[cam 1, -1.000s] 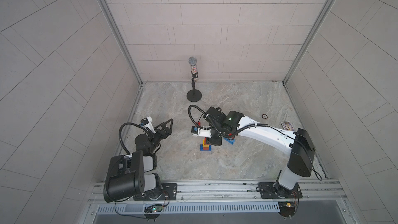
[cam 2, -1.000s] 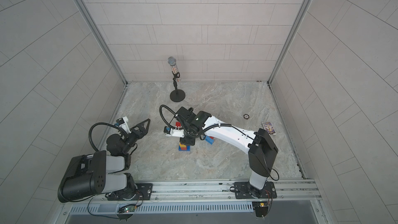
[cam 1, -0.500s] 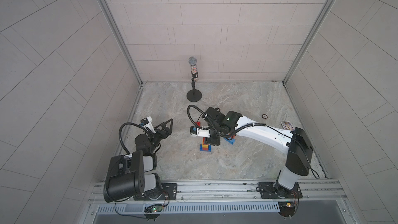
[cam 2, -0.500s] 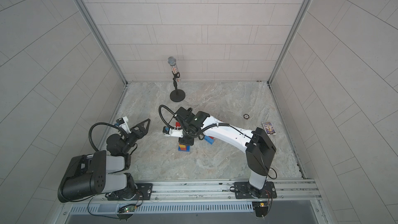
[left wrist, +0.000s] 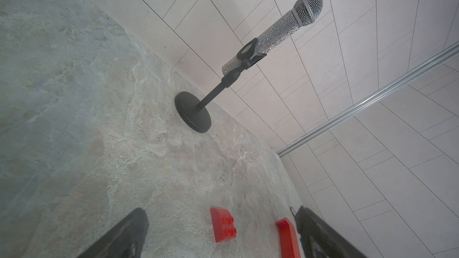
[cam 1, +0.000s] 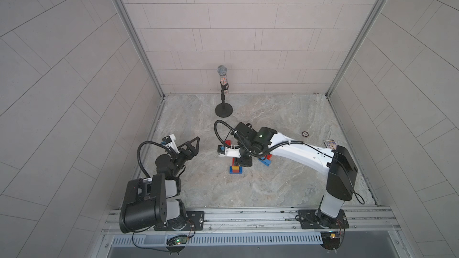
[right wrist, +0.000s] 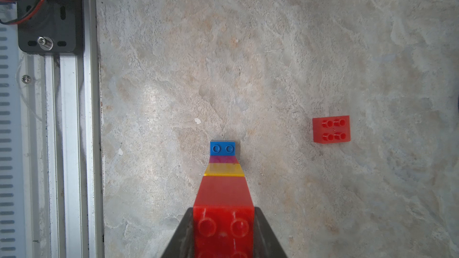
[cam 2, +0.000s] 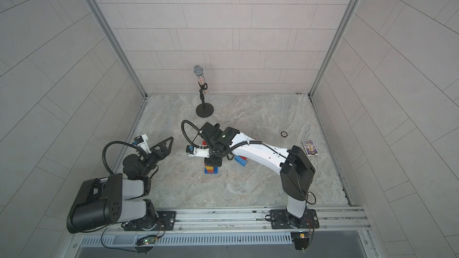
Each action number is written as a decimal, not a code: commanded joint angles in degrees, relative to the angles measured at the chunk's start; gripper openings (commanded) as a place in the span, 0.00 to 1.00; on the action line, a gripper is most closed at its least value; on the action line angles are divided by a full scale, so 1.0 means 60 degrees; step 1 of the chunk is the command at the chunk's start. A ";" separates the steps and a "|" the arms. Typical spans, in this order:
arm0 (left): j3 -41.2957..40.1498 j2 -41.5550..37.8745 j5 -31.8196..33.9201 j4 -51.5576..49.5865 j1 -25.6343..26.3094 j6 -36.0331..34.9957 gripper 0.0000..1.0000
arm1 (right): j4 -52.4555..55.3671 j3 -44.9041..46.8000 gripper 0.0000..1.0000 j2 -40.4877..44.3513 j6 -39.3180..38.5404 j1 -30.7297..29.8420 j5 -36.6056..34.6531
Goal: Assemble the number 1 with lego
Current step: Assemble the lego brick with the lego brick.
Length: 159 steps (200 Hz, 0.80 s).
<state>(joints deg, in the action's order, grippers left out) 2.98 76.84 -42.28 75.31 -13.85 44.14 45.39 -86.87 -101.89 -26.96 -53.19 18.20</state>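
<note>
The lego tower will go down on the table [cam 1: 233, 176] [right wrist: 206, 167] between the loose red brick and the metal bar, set there by my right gripper. The tower is still held in that gripper now.
A lego tower [right wrist: 224, 170] is held above the floor: a dark blue base brick [right wrist: 222, 148], then red, yellow and red layers. My right gripper [right wrist: 223, 209] is shut on the top red brick, one finger against each side. In both top views the gripper [cam 1: 243, 162] covers the tower [cam 1: 236, 169] from above. A loose red brick [right wrist: 331, 129] lies beside the tower. A light blue brick [cam 1: 264, 162] lies under the right forearm. My left gripper [cam 1: 196, 142] is open and empty, well left of the tower. In the left wrist view a sloped red brick [left wrist: 223, 224] and another red piece [left wrist: 286, 239] lie beyond its jaws.
A microphone on a round black stand [cam 1: 223, 88] stands at the back middle. A small dark ring [cam 1: 305, 134] and a printed card box [cam 1: 330, 143] lie at the right. The metal rail [right wrist: 69, 120] runs along the front edge.
The right arm's elbow has shifted slightly while its gripper stays on the tower. The left arm has not moved.
</note>
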 commanded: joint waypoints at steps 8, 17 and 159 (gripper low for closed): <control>0.0103 0.0038 -0.0116 0.0456 0.0023 0.0041 1.00 | 0.1068 0.0198 0.00 -0.0747 -0.0411 -0.0042 0.0075; 0.0103 0.0037 -0.0116 0.0456 0.0023 0.0043 1.00 | 0.1142 0.0163 0.00 -0.0840 -0.0421 -0.0049 0.0139; 0.0103 0.0039 -0.0104 0.0456 0.0023 0.0045 1.00 | 0.1707 0.0298 0.00 -0.2614 -0.0355 -0.0086 0.0629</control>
<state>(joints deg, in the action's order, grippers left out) 2.98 76.84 -42.28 75.31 -13.85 44.16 46.09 -91.09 -108.42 -28.53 -52.90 23.42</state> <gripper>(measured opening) 0.998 0.325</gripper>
